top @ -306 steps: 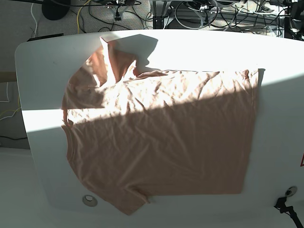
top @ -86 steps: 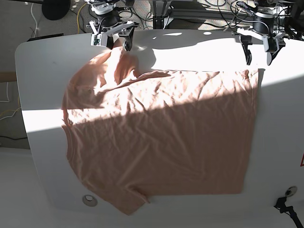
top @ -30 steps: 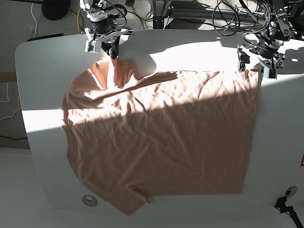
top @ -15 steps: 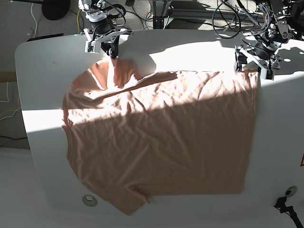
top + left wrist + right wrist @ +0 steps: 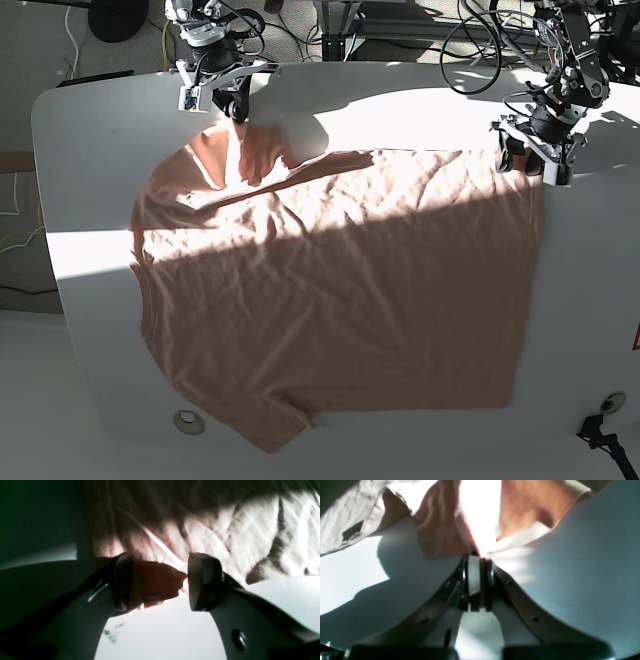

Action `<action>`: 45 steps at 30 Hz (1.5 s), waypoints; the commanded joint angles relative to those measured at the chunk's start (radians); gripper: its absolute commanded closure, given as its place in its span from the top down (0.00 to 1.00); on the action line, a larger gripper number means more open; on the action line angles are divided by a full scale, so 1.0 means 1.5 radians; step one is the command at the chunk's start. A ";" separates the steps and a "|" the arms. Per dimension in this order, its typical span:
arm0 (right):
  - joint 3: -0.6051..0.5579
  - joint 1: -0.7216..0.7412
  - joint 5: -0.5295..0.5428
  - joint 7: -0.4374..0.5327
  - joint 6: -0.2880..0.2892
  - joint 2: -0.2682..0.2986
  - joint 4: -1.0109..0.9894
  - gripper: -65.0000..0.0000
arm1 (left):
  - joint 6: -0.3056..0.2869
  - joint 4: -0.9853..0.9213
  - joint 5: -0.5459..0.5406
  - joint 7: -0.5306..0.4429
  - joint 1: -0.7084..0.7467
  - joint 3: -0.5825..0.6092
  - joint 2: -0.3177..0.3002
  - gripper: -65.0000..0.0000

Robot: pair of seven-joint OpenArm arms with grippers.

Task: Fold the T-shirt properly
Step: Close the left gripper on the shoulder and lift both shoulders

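Observation:
Next, I pinch that corner [image 5: 168, 577] of the T-shirt before folding, as it lies loose between my left gripper's open fingers while my right gripper holds the T-shirt's sleeve.
The salmon-pink T-shirt [image 5: 340, 290] lies spread and wrinkled over the white table [image 5: 90, 150], half in sunlight and half in shadow. At the far left, my right gripper [image 5: 237, 108] is shut on the raised sleeve. The right wrist view shows that gripper [image 5: 480, 575] pinching a thin edge of the T-shirt [image 5: 440, 530]. My left gripper [image 5: 528, 162] sits low at the shirt's far right corner. In the left wrist view its jaws [image 5: 160, 580] stand apart, and a bunched corner of the T-shirt [image 5: 225, 535] lies between them against one pad [image 5: 123, 580].
Cables and stands [image 5: 400, 30] crowd the floor behind the table's far edge. A round grommet [image 5: 188, 422] sits near the front left edge and another [image 5: 612, 402] at the front right. A black cable end [image 5: 600, 438] lies by the front right corner.
My left gripper has moved up and over to the shirt's far right corner and its jaws are closing around the cloth. The right gripper and the sleeve it holds have moved toward the front and are now still.

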 commanded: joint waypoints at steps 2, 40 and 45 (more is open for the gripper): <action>0.002 -0.009 -0.003 -0.036 -0.013 0.002 -0.004 0.00 | -0.004 -0.013 -0.009 -0.012 -0.010 -0.002 -0.006 0.46; 0.002 0.000 -0.003 -0.036 -0.013 0.002 -0.004 0.00 | -0.072 -0.056 -0.011 -0.012 -0.010 -0.004 -0.006 0.33; 0.002 0.000 -0.003 -0.036 -0.013 0.002 -0.004 0.00 | -0.072 -0.056 -0.011 -0.014 -0.010 -0.004 -0.006 0.31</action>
